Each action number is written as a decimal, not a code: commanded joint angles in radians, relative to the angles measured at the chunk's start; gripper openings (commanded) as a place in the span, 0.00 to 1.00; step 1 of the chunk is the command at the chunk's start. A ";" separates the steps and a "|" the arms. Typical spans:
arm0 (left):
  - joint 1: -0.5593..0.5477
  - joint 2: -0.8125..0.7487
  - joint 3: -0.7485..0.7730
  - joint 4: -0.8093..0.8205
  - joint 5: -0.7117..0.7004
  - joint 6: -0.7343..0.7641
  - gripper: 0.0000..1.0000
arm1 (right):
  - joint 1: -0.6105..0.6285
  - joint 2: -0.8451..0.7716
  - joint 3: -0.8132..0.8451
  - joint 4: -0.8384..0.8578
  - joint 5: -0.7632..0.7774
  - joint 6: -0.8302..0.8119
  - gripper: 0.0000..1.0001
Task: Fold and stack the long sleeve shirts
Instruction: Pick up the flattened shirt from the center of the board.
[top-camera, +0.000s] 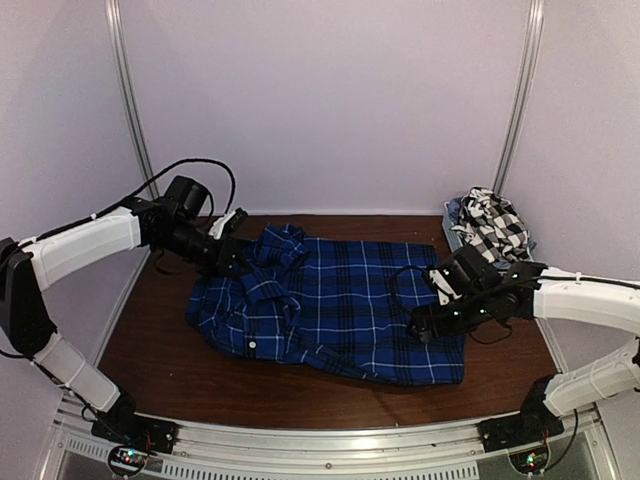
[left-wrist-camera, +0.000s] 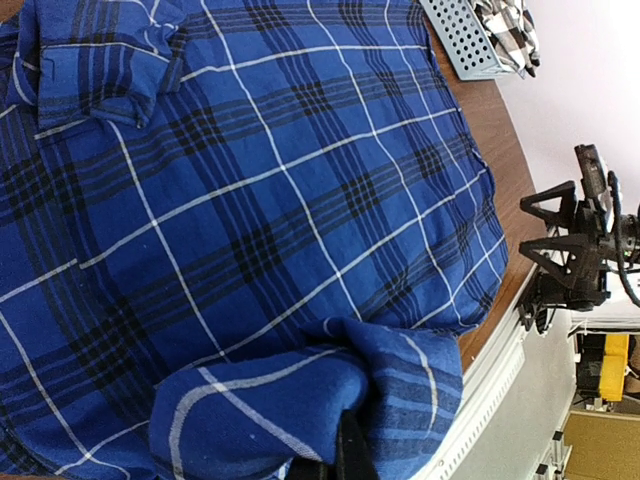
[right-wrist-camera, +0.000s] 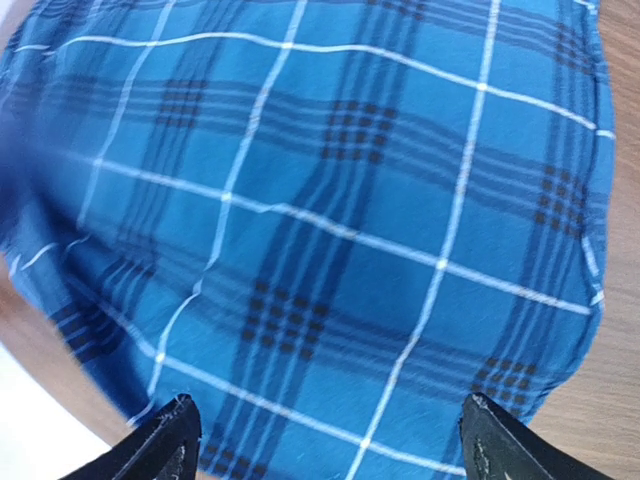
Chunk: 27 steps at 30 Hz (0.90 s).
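Note:
My right gripper is to close next on the near long edge (top-camera: 431, 383) of the royal-blue plaid shirt, just beside the near corner of the shirt's bottom hem.
The royal-blue plaid shirt (top-camera: 340, 300) lies spread on the brown table (top-camera: 160, 360). My left gripper (top-camera: 238, 260) is at the shirt's far left edge, by the bunched collar area. In the left wrist view it (left-wrist-camera: 345, 445) is shut on a raised fold of blue cloth (left-wrist-camera: 300, 400) that covers most of the fingers. My right gripper (top-camera: 428, 325) hovers over the shirt's right part. In the right wrist view it (right-wrist-camera: 330, 425) is wide open and empty, with flat plaid cloth (right-wrist-camera: 330, 220) below. The black-and-white check shirt (top-camera: 495, 225) is heaped at the back right.
The check shirt sits in a small grey slotted basket (left-wrist-camera: 462, 45) at the table's back right corner (top-camera: 452, 228). A metal rail (top-camera: 320, 445) runs along the near edge, and pale walls close in the back and sides.

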 joint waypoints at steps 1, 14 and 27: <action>0.037 0.011 0.042 0.049 0.051 0.031 0.01 | 0.028 -0.055 -0.029 -0.007 -0.102 0.002 0.90; 0.066 0.048 0.082 0.040 0.095 0.035 0.01 | 0.233 -0.017 -0.015 0.009 -0.094 -0.056 0.89; 0.071 0.048 0.112 0.004 0.096 0.053 0.01 | 0.332 0.163 0.025 -0.058 0.031 -0.102 0.69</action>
